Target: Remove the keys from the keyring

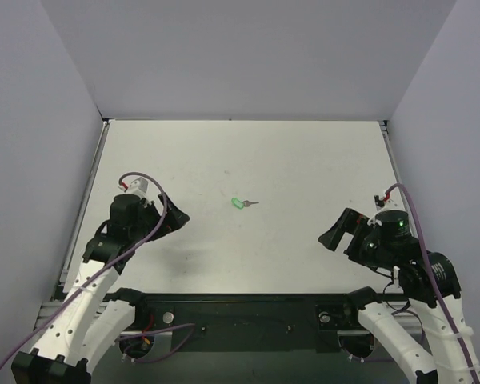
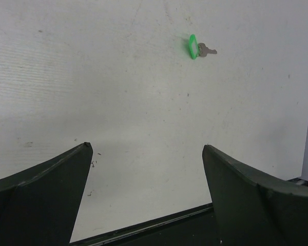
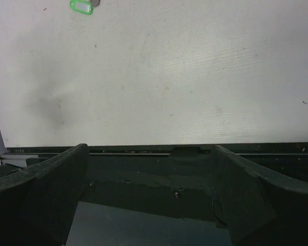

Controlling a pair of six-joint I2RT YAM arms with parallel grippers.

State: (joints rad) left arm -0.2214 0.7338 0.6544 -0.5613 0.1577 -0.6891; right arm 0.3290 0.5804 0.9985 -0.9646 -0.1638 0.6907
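Next, my left gripper closes its fingers on the green keyring tag's end (image 1: 240, 206) (image 2: 195, 54) beside the silver-grey key, so that the key is left sticking out from them.
The green keyring tag (image 1: 238, 203) lies flat near the middle of the white table, with the tiny silver-grey key (image 1: 251, 202) joined to its right end. Both show in the left wrist view, tag (image 2: 193, 46) and key (image 2: 207, 50), far ahead of the fingers. In the right wrist view the tag (image 3: 81, 6) sits at the top edge, and only a sliver of the key (image 3: 95, 2) shows. My left gripper (image 1: 176, 218) is open and empty, left of the tag. My right gripper (image 1: 334, 233) is open and empty, to the tag's right and nearer.
The white table (image 1: 248, 160) is walled by grey panels at the back and both sides. A dark rail (image 1: 248, 308) with the arm bases runs along the near edge, and it shows close under the right gripper (image 3: 149, 148).
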